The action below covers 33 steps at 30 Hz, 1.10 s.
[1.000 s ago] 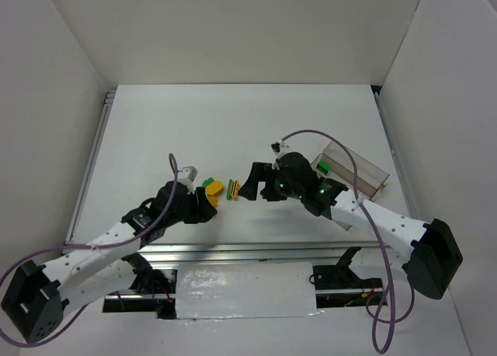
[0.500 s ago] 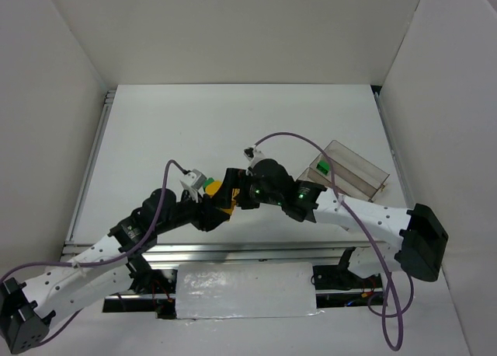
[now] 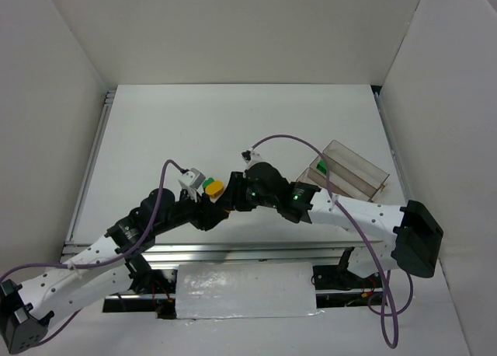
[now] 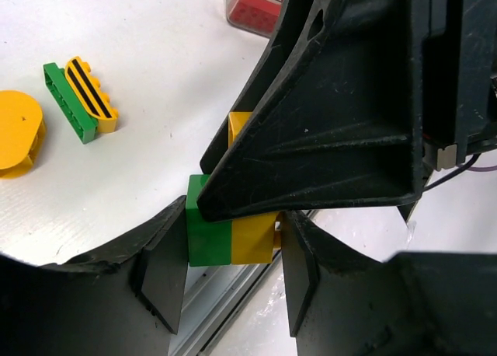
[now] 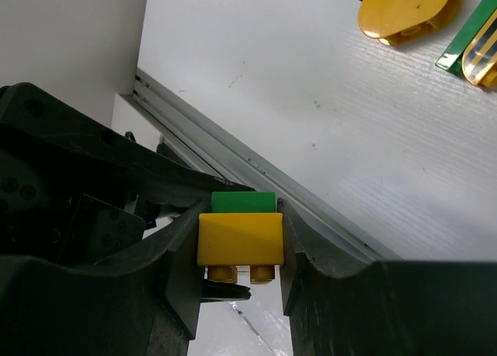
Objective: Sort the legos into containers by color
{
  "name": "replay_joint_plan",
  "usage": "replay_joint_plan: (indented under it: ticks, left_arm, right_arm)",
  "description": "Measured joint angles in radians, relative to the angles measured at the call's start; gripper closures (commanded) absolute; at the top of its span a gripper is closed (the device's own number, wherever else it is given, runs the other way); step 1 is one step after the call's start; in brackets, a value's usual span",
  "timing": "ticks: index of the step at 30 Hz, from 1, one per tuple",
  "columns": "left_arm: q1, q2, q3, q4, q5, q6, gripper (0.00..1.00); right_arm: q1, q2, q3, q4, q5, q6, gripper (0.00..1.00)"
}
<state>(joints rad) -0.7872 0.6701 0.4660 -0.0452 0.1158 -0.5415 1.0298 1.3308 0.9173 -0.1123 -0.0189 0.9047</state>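
Note:
My right gripper releases the yellow lego in the empty clear container (image 3: 340, 161), level with the green lego next door.
A yellow lego (image 5: 239, 238) is stuck to a green lego (image 5: 243, 202), and both arms hold the pair near the table's front edge. My right gripper (image 5: 239, 251) is shut on the yellow brick's sides. My left gripper (image 4: 233, 267) is shut on the pair end to end, with one pad on the green lego (image 4: 208, 232) and the other at the studs of the yellow lego (image 4: 252, 243). In the top view the left gripper (image 3: 208, 214) and right gripper (image 3: 233, 200) meet and hide the pair. The clear containers (image 3: 365, 173) stand to the right.
A round yellow lego (image 3: 213, 188) lies just behind the grippers, with a flat green lego (image 4: 68, 103) and a striped yellow piece (image 4: 92, 94) beside it. A green lego (image 3: 321, 168) and a red one (image 4: 252, 10) lie in the containers. An aluminium rail (image 3: 233, 251) runs along the front edge.
My right gripper has swung left from near the containers to the left gripper and shut on the yellow brick. The left arm has shifted slightly right with the pair.

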Motion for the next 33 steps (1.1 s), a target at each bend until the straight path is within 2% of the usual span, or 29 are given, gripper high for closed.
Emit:
replay_joint_plan:
  ticks: [1,3,4,10,15,19,23,27,30,31,33]
  left_arm:
    - [0.000,-0.001,0.001,-0.002,-0.002,0.000,0.54]
    - [-0.002,-0.007,0.006,-0.011,-0.011,0.007,0.07]
    - [-0.002,-0.011,0.010,-0.017,-0.016,0.010,0.00]
    - [-0.002,-0.025,0.060,-0.057,0.043,-0.011,0.01]
    - [-0.001,-0.004,0.118,-0.021,0.253,-0.016,0.01]
    - [-0.003,0.009,0.116,0.058,0.434,-0.043,0.03]
    - [-0.009,0.007,0.114,0.108,0.518,-0.062,0.13]
    - [-0.010,0.007,0.114,0.121,0.549,-0.067,0.19]
    - [-0.010,0.003,0.114,0.118,0.556,-0.068,0.34]
    - [-0.010,-0.001,0.114,0.115,0.556,-0.066,0.42]
    - [-0.010,-0.008,0.116,0.101,0.547,-0.061,0.52]
  right_arm:
    - [0.000,0.000,0.000,0.004,-0.003,-0.002,1.00]
    - [-0.001,-0.002,-0.004,0.024,-0.020,-0.016,1.00]
    - [-0.002,-0.006,-0.012,0.043,-0.035,-0.030,1.00]
    - [-0.055,-0.108,-0.122,0.196,-0.216,-0.164,1.00]
    - [-0.159,-0.269,-0.191,0.256,-0.441,-0.320,1.00]
    - [-0.178,-0.356,-0.192,0.321,-0.594,-0.398,1.00]
    - [-0.177,-0.376,-0.212,0.423,-0.699,-0.407,1.00]
    - [-0.177,-0.330,-0.219,0.473,-0.772,-0.402,1.00]
    - [-0.177,-0.297,-0.219,0.480,-0.803,-0.399,1.00]
    - [-0.177,-0.292,-0.219,0.481,-0.810,-0.397,1.00]
    - [-0.177,-0.291,-0.219,0.495,-0.826,-0.388,1.00]
